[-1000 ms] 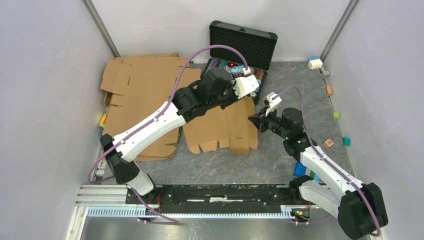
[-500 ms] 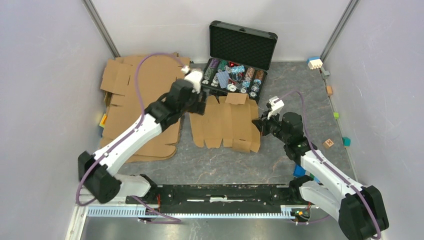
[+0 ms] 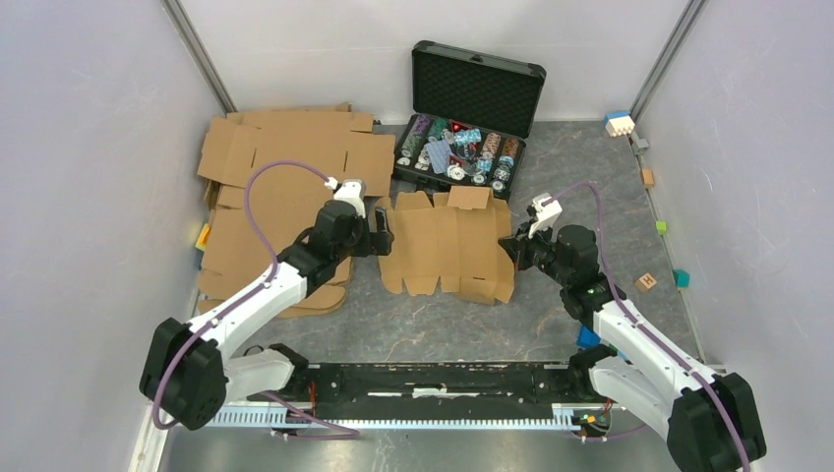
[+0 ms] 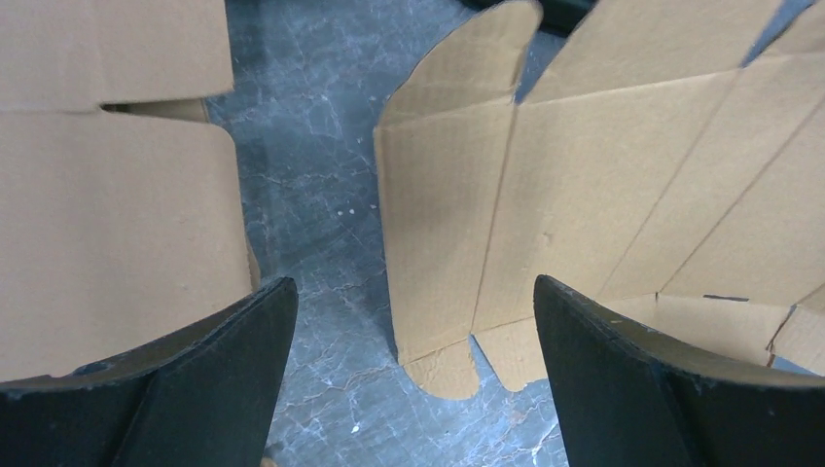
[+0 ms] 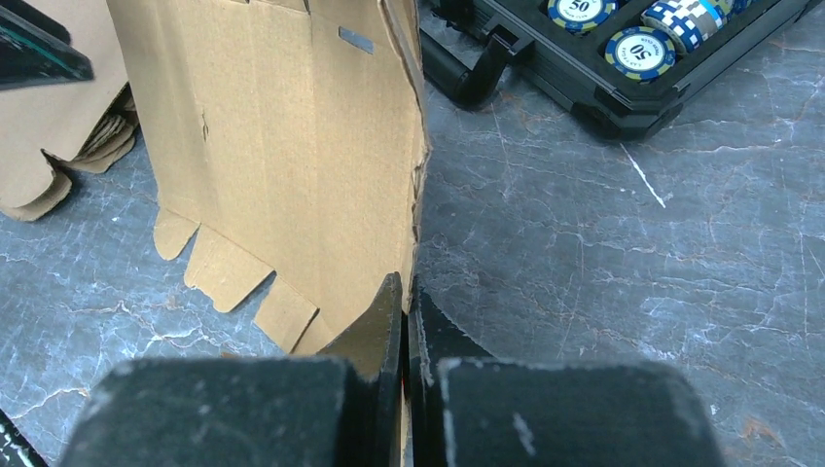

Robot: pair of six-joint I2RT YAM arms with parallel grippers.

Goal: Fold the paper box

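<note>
The paper box is held by my right gripper alone, so my left gripper will pinch the loose opposite edge (image 4: 389, 248) before my right gripper moves to the front flaps.
The paper box (image 3: 447, 244) is a flat brown die-cut sheet with flaps and tabs, lying mid-table in the top view. My left gripper (image 3: 382, 234) stands open just off its left edge, holding nothing. In the left wrist view the wide-apart jaws of the left gripper (image 4: 413, 287) frame the box's left panel (image 4: 584, 195) and bare table. My right gripper (image 3: 513, 248) is shut on the box's right edge. The right wrist view shows the right gripper (image 5: 406, 287) pinching that edge, with the paper box (image 5: 292, 146) tilted up from it.
Bigger flat cardboard sheets (image 3: 285, 177) lie to the left, close to the left gripper, and show as a cardboard sheet (image 4: 107, 195) in its wrist view. An open black case of chips (image 3: 462, 147) sits behind the box. Small coloured blocks (image 3: 647, 282) line the right wall.
My left arm has pulled back from over the box's far edge to its left side and opened its jaws. The box has settled flatter. The right gripper kept its grip on the edge.
</note>
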